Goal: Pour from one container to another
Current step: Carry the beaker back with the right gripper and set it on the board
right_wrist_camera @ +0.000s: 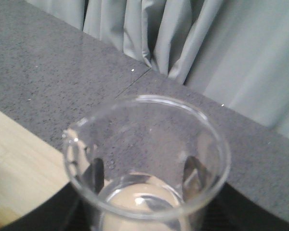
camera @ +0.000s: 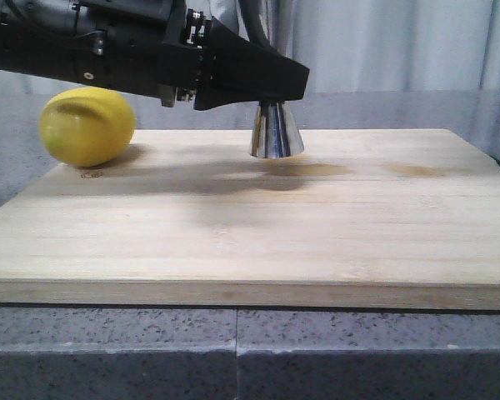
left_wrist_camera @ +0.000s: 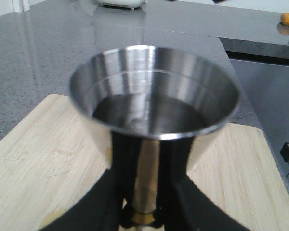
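Observation:
Next, my right gripper sets the clear glass beaker down and lets go of it on the small brown stain farther from the steel cup (camera: 431,163).
A shiny steel hourglass cup (camera: 277,135) is held above the wooden board (camera: 317,233). My left gripper (camera: 267,87) reaches in from the left and is shut on the cup's waist, hiding it in the front view. In the left wrist view the cup (left_wrist_camera: 154,89) fills the picture with its mouth open, and the left gripper (left_wrist_camera: 152,161) has black fingers (left_wrist_camera: 124,163) pressed on both sides of the narrow stem. The clear glass beaker (right_wrist_camera: 144,139) is held upright in my right gripper (right_wrist_camera: 145,179), shut on it. Neither shows in the front view.
A yellow lemon (camera: 87,127) lies at the board's far left corner, close under the left arm. The board rests on a grey speckled counter (camera: 233,350). Grey curtains (right_wrist_camera: 207,48) hang behind. A small orange thing (left_wrist_camera: 288,18) sits far off on the counter.

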Motion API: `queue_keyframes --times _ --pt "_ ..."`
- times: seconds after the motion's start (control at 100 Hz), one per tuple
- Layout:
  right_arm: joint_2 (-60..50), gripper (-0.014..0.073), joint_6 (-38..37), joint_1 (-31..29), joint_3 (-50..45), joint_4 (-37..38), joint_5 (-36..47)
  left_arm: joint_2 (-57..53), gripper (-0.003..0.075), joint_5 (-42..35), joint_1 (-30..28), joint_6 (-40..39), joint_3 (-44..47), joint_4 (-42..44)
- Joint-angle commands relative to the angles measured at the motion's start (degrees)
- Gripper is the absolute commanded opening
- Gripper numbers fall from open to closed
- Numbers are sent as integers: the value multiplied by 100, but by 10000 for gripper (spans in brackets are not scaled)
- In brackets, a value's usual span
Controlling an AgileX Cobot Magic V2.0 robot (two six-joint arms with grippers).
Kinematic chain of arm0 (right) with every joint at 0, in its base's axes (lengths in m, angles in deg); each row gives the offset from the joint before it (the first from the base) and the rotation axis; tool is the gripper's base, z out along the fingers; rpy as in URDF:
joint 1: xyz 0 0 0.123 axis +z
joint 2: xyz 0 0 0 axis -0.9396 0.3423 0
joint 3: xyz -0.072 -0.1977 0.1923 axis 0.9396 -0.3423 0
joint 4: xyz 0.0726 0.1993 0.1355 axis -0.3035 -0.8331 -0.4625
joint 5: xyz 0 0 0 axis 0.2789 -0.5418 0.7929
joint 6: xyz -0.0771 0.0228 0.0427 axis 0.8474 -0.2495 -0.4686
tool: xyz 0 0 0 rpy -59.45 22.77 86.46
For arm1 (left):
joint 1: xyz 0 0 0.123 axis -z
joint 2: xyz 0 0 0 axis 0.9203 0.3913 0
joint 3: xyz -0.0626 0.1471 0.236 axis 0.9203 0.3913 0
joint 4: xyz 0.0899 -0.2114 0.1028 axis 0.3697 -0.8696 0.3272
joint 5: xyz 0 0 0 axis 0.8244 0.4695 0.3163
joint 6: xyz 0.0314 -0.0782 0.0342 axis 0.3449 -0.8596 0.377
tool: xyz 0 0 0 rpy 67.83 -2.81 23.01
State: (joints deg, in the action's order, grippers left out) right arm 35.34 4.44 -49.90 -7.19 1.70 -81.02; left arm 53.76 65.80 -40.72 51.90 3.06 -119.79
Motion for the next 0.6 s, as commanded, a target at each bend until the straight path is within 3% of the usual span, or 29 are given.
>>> queue_keyframes --times 0.0,0.59 --pt "-197 310 -205 -189 -85 -29 566 -230 59 380 45 -34 -179 -383" --pt "-185 310 -24 -1234 -1573 -459 2373 -230 59 380 45 -34 -179 -383"
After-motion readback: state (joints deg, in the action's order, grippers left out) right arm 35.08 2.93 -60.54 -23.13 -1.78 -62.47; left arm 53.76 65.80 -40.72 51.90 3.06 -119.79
